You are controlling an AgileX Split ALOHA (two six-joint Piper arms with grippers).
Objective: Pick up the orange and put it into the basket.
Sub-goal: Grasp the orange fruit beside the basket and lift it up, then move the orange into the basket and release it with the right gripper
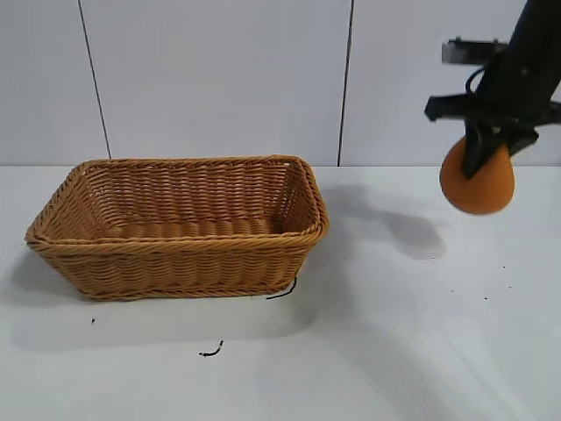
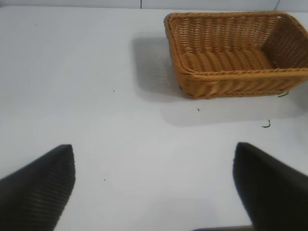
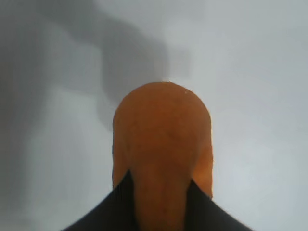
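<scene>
Next, my right gripper releases the orange near the middle of the tan wicker basket [image 1: 209,219], just behind the basket's front rim. The orange is still in the air above the table.
My right gripper [image 1: 484,158] is shut on the orange [image 1: 478,182], a dull-orange fruit, and holds it in the air above the table at the right, well to the right of the basket [image 1: 180,226]. In the right wrist view the orange [image 3: 161,139] fills the middle, with its neck pinched between the gripper [image 3: 161,192] and its dark fingers [image 3: 113,207]. The tan wicker basket stands empty at the left centre; it also shows in the left wrist view [image 2: 236,50]. My left gripper [image 2: 154,168] is open and empty over bare table, away from the basket.
The white table [image 1: 394,351] carries small black scraps [image 1: 210,351] in front of the basket and one at its front right corner [image 1: 282,291]. A white panelled wall [image 1: 219,79] stands behind.
</scene>
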